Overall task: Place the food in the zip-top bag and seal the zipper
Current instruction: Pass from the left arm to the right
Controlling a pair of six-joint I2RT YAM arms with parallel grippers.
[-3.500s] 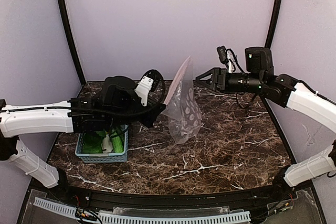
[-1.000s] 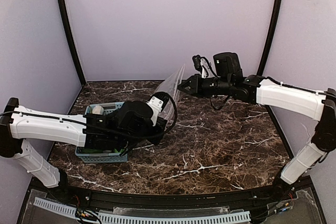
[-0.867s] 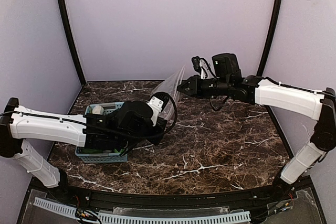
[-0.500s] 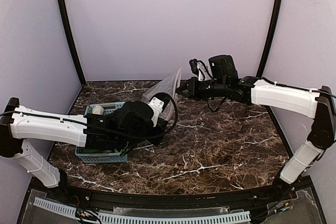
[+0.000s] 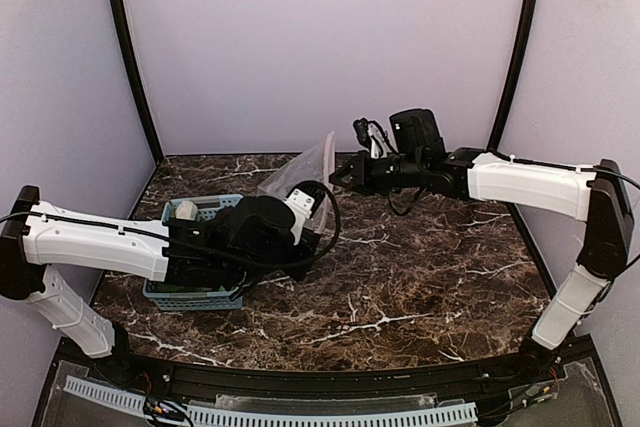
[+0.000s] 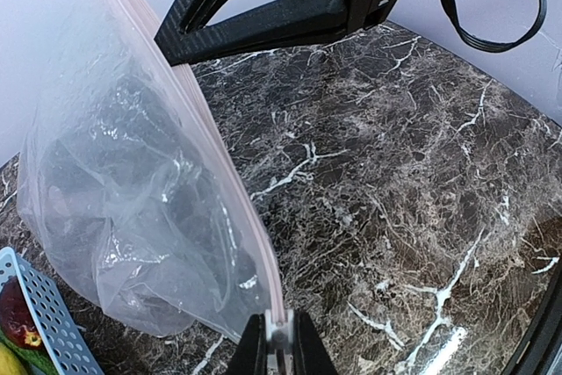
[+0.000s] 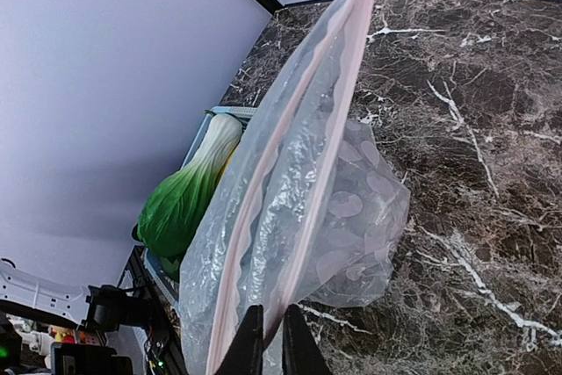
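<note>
My left gripper needs to first take the bag's free edge (image 7: 237, 256) across from my right gripper and open the bag wider, because it is pinching both edges of the bag together at the zipper's end.
The clear zip-top bag (image 5: 300, 169) hangs stretched between both grippers, just right of the basket. My left gripper (image 6: 278, 338) is shut on one end of the pink zipper (image 6: 211, 155). My right gripper (image 5: 333, 175) (image 7: 268, 333) is shut on one lip of the bag (image 7: 299, 217) at the other end. In the right wrist view the two lips stand apart, so the mouth gapes. The bag looks empty. Food sits in the basket: a green leafy bunch (image 7: 180, 199), a white piece (image 5: 186, 210) and a dark red fruit (image 6: 16, 318).
The light blue basket (image 5: 190, 297) stands at the left of the marble table (image 5: 420, 267), partly under my left arm. Purple walls with black corner posts close in the back and sides.
My right gripper has moved left and slightly down with the bag's top edge, closing tighter on the lip. The bag now leans lower over the basket side. The left arm has moved down too.
</note>
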